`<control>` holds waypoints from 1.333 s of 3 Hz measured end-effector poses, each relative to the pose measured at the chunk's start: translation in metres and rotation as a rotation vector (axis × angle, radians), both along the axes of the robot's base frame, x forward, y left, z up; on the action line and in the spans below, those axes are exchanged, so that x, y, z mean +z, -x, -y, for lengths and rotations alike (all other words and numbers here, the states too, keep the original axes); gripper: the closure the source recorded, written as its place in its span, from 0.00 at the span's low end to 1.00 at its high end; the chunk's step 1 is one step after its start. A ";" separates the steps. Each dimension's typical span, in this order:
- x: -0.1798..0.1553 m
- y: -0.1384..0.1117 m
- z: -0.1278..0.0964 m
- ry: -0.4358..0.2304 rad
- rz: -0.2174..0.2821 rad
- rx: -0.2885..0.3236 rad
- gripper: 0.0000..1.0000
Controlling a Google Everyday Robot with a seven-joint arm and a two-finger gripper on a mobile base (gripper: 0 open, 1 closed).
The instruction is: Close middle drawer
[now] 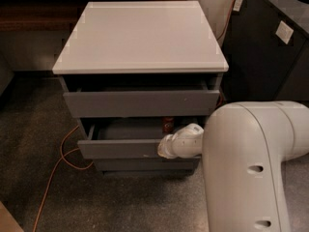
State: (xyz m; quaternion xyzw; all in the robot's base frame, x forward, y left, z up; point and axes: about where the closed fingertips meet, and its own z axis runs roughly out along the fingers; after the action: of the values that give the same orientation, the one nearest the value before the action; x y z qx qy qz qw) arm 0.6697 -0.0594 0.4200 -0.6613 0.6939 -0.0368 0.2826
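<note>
The middle drawer, now pulled out a short way, will be released by my gripper pushed in between the top drawer and the lowest front (144,138).
The middle drawer (120,149) is the second grey front in the white-topped cabinet (140,33). It stands pulled out a short way, its inside showing as a dark gap behind the front. My gripper (164,150) is at the end of the white arm (251,168) and rests against the right part of the drawer's front. A small dark red can (167,124) stands inside the drawer just behind the gripper. The taller top front (140,103) sits above and the lowest front (145,165) below.
An orange cable (55,166) runs over the speckled floor to the cabinet's left. A black unit (263,52) stands close on the right. My large white arm housing fills the lower right. The top drawer also sticks out slightly.
</note>
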 end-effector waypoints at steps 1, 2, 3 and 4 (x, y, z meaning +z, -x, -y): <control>0.004 -0.018 0.002 0.004 0.027 -0.003 1.00; 0.006 -0.034 0.005 0.007 0.046 -0.010 1.00; 0.006 -0.047 0.008 0.007 0.060 -0.014 1.00; 0.005 -0.057 0.010 0.010 0.067 -0.017 1.00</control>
State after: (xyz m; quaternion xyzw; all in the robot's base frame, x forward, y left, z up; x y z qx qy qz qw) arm 0.7270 -0.0691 0.4254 -0.6553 0.6893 -0.0648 0.3023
